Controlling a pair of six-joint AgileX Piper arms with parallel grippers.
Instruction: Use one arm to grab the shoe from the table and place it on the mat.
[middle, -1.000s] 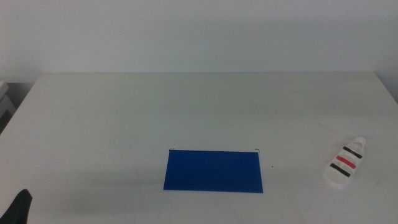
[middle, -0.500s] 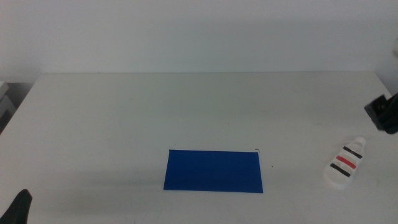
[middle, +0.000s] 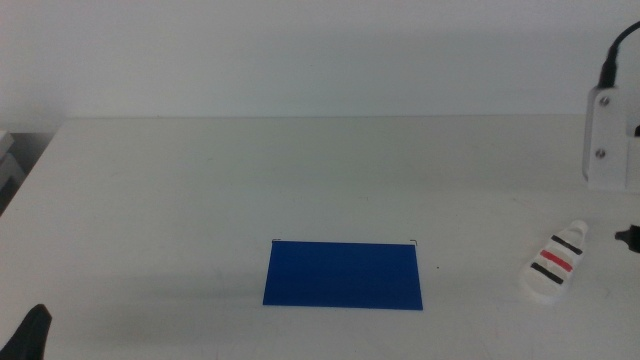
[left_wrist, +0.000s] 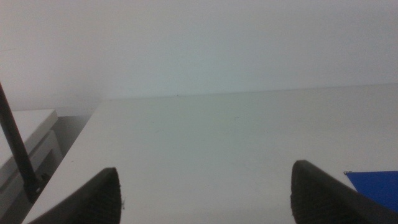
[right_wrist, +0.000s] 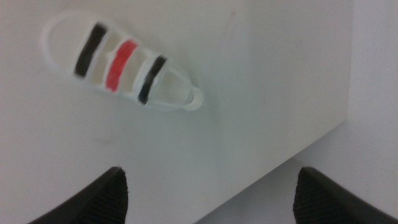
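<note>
The white shoe is next for my right gripper, which should go to it and close across its red strap (middle: 556, 261) (right_wrist: 120, 65), between the shoe's black straps.
The white shoe (middle: 554, 263) with black and red striped straps lies on the table (middle: 200, 180) near its right edge, well to the right of the dark-blue mat (middle: 343, 274). The right arm's white bracket (middle: 610, 135) shows at the right edge, above and behind the shoe. In the right wrist view the right gripper (right_wrist: 211, 199) is open and empty, with the shoe (right_wrist: 121, 62) lying ahead of its jaws and apart from them. The left gripper (left_wrist: 208, 199) is open and empty; its tip (middle: 30, 335) waits at the bottom left corner of the middle view.
The table's right edge (right_wrist: 292, 155) runs close beside the shoe. A corner of the mat (left_wrist: 376, 183) shows in the left wrist view. A white box (left_wrist: 25, 143) and a thin black pole (left_wrist: 15, 149) stand off the table's left side.
The right arm has come in from the right edge: absent one second ago, a dark part half a second ago, now its white bracket. Shoe, mat and left gripper have not moved.
</note>
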